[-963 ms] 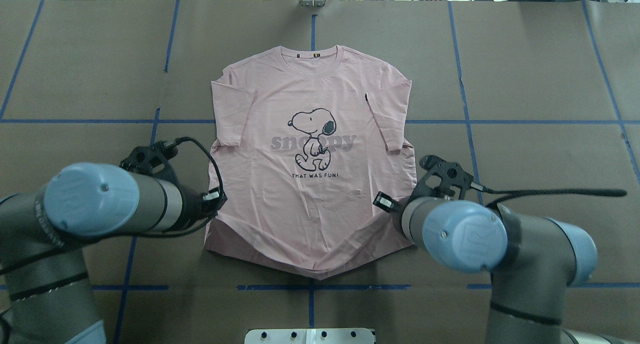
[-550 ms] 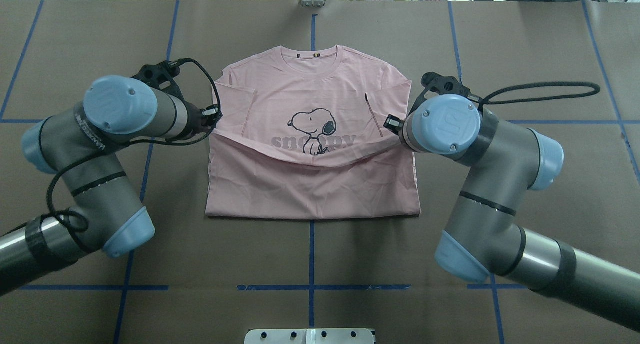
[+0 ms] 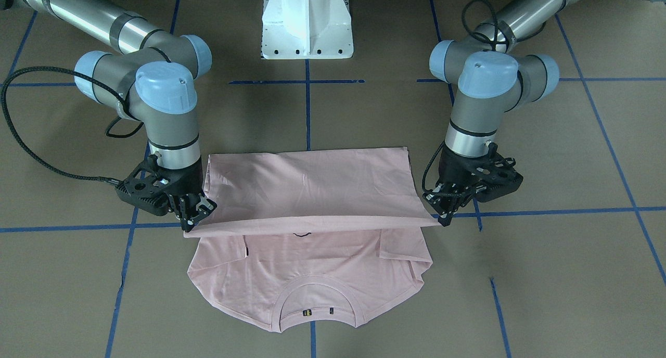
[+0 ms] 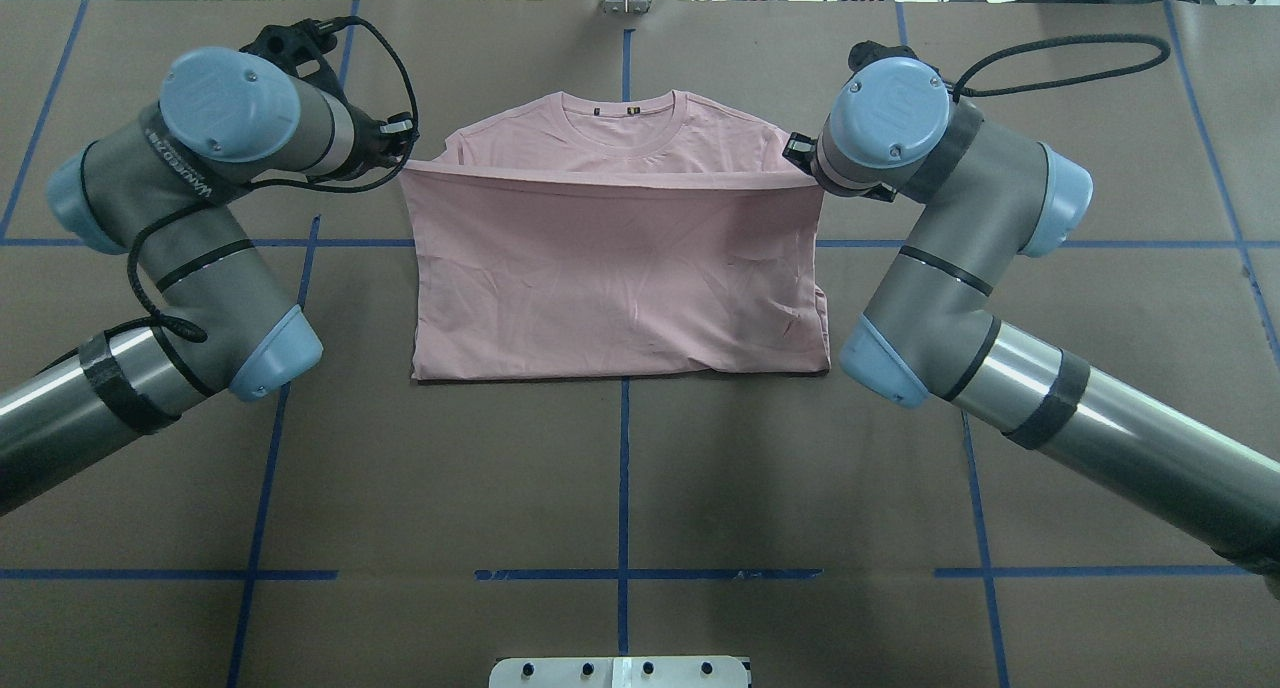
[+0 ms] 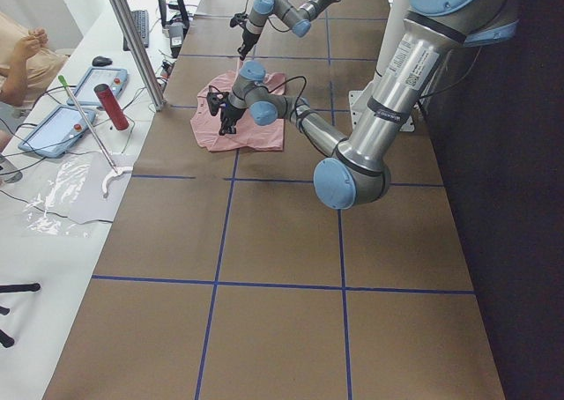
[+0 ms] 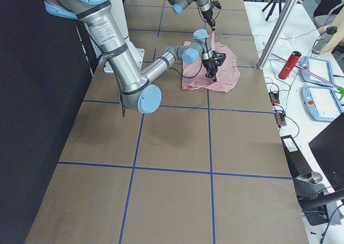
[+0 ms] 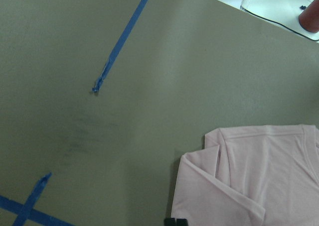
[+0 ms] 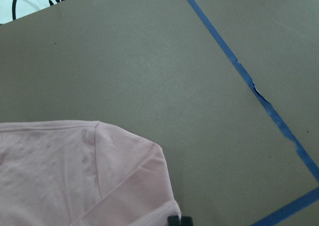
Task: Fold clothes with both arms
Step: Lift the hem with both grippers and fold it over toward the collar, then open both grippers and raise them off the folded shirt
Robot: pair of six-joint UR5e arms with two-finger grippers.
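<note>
My left gripper needs to release the corner of the T-shirt's hem on the outer edge of the T-shirt's shoulder (image 3: pixel 427 276) (image 7: pixel 204 145), next to the sleeve.
The pale pink T-shirt (image 4: pixel 620 268) lies on the brown table, its lower half folded up over the chest. The Snoopy print is covered except for a black sliver. The ribbed collar (image 4: pixel 628 118) and shoulders still show beyond the raised hem (image 3: pixel 312 227). My left gripper (image 4: pixel 403 156) is shut on the hem's left corner, and my right gripper (image 4: pixel 803 163) is shut on the right corner. The hem is stretched taut between them, just above the sleeves. In the front-facing view my left gripper (image 3: pixel 443 218) and my right gripper (image 3: pixel 191 224) pinch the lifted edge. Each wrist view shows a sleeve (image 7: pixel 239 181) (image 8: pixel 89 176) lying below.
The white pedestal base (image 3: pixel 307 25) stands at the robot's side of the table. Blue tape lines (image 4: pixel 622 448) cross the brown cover. Beyond the far edge is a white side table with tablets, a red cylinder (image 5: pixel 112 106), a metal post (image 5: pixel 132 39) and a seated person (image 5: pixel 22 61).
Both grippers have carried the hem from the near edge up over the chest toward the collar. The fold has grown and now covers the print.
</note>
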